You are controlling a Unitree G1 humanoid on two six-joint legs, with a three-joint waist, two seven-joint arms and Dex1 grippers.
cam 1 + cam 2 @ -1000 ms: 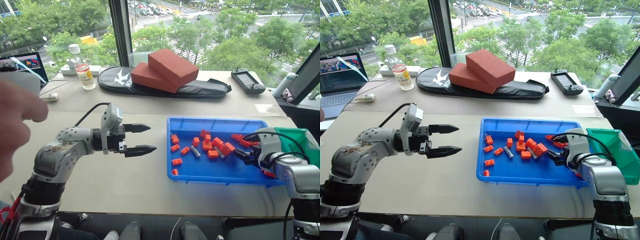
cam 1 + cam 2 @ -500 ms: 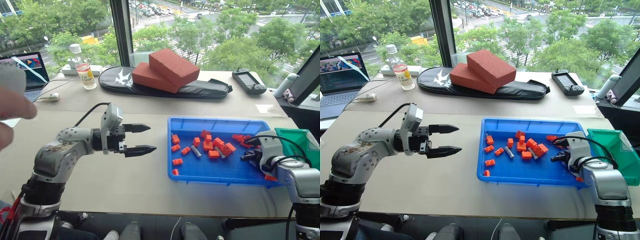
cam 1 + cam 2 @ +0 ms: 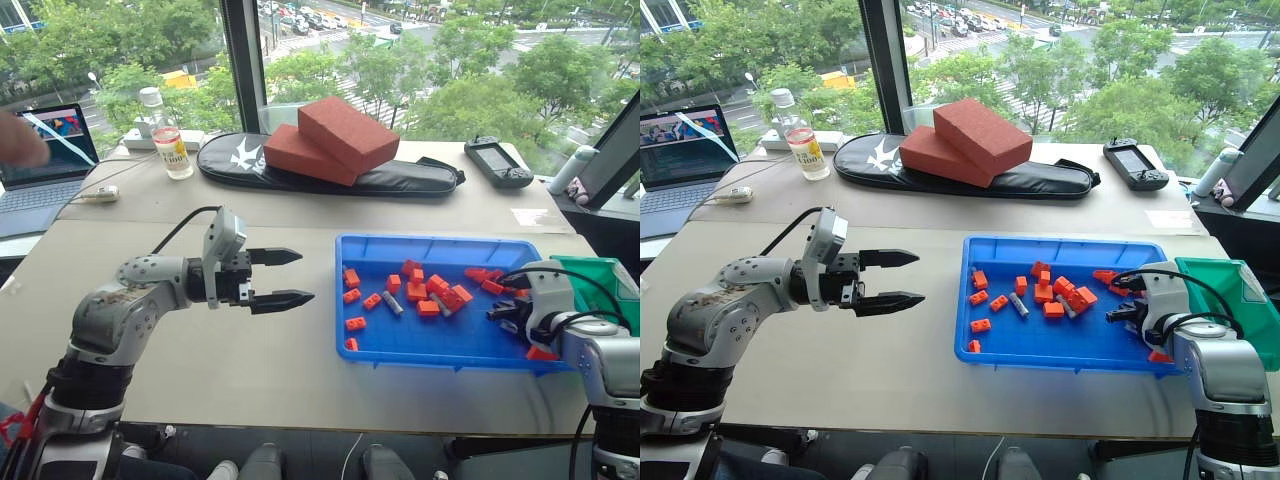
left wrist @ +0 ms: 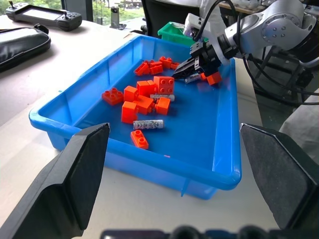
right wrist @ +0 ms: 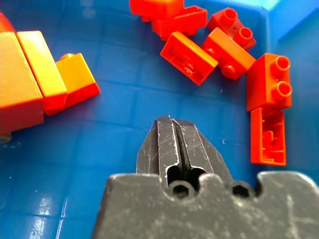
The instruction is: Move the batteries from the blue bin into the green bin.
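Observation:
My right gripper should open its fingers, which are shut above the battery, and close them around the battery's body [image 4: 191, 78] before it goes to the green bin.
The blue bin [image 3: 430, 243] lies on the table's right half, with orange-red bricks [image 3: 430, 290] scattered in it. Among the bricks lie two grey batteries [image 3: 391, 303] [image 3: 440, 305]. In the left wrist view a third battery [image 4: 193, 77] sits just under my right gripper [image 3: 492, 313], near the bin's right wall. That gripper is shut, its fingers [image 5: 172, 132] pressed together with nothing visible between them. The green bin [image 3: 600, 275] stands just right of the blue bin. My left gripper [image 3: 306, 276] hovers open above bare table left of the blue bin, pointing at it.
At the table's back lie two red blocks [image 3: 330, 140] on a black case, a bottle [image 3: 170, 140], a laptop [image 3: 40, 150] and a handheld console [image 3: 497, 160]. A person's hand [image 3: 20, 140] shows at the far left.
My right gripper has shut and lifted a little, drawing back toward the bin's right wall. The person's hand has pulled away to the upper left. My left arm has kept still.

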